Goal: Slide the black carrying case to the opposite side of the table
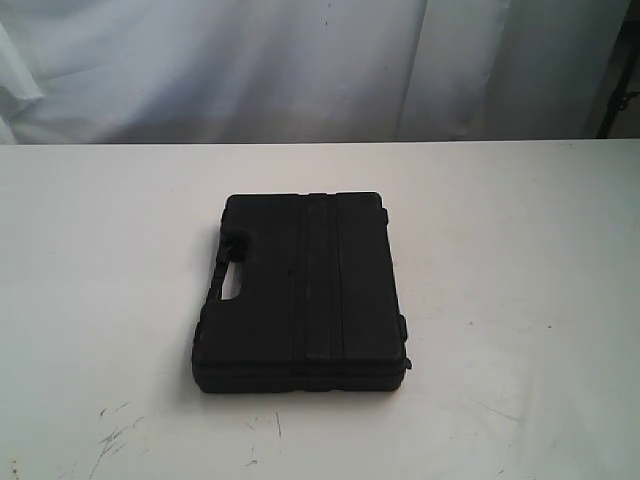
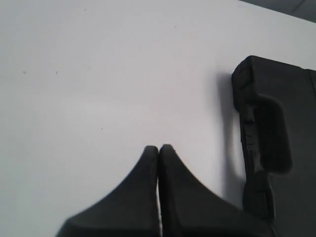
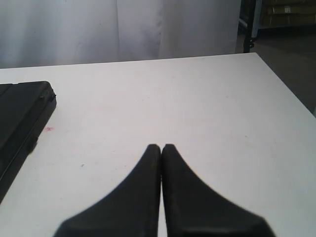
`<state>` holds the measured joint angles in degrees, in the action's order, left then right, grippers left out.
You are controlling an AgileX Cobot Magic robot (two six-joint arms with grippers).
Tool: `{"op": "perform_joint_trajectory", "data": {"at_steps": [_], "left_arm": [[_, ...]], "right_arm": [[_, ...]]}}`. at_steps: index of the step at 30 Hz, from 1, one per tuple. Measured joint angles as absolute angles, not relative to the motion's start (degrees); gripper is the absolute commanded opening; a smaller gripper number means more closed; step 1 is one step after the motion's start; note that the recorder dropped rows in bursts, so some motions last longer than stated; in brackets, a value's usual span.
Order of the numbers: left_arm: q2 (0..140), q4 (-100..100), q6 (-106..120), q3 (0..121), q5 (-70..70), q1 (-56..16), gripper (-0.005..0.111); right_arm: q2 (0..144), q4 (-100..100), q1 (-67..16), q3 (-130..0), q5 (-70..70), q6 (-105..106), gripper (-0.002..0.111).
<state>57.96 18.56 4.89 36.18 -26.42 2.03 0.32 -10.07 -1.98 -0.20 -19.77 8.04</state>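
My left gripper is to go next to the black carrying case and close on the middle of its handle [image 1: 216,281] [image 2: 251,145], beside the cut-out.
A black carrying case [image 1: 305,290] lies flat near the middle of the white table [image 1: 520,260], its handle cut-out facing the left side. Neither arm shows in the exterior view. In the left wrist view my left gripper [image 2: 159,148] is shut with nothing in it, hovering over bare tabletop, and the handle side of the case [image 2: 269,138] lies off to one side, apart from the fingertips. In the right wrist view my right gripper [image 3: 161,146] is shut and empty above the table, with a corner of the case [image 3: 22,118] well away from it.
White curtains [image 1: 300,60] hang behind the table's far edge. Dark scuff marks [image 1: 115,435] lie near the front left. The table's corner [image 3: 256,55] and a dark floor with shelving beyond it show in the right wrist view.
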Motion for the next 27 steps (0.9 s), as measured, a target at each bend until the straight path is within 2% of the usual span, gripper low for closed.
{"op": "perform_joint_trajectory", "data": {"at_steps": [6, 16, 27], "left_arm": [[59.26, 20.46, 5.14, 37.54, -24.32, 2.03, 0.000], [75.25, 23.78, 8.87, 53.73, -39.41, 1.49, 0.000], [90.96, 19.14, 6.25, 68.44, -46.47, -10.53, 0.000]], "right_arm": [[0.32, -10.07, -1.98, -0.20, -19.77, 8.04, 0.000], [0.32, -10.07, -1.98, -0.20, -19.77, 8.04, 0.000], [0.32, -10.07, -1.98, -0.20, -19.77, 8.04, 0.000]]}}
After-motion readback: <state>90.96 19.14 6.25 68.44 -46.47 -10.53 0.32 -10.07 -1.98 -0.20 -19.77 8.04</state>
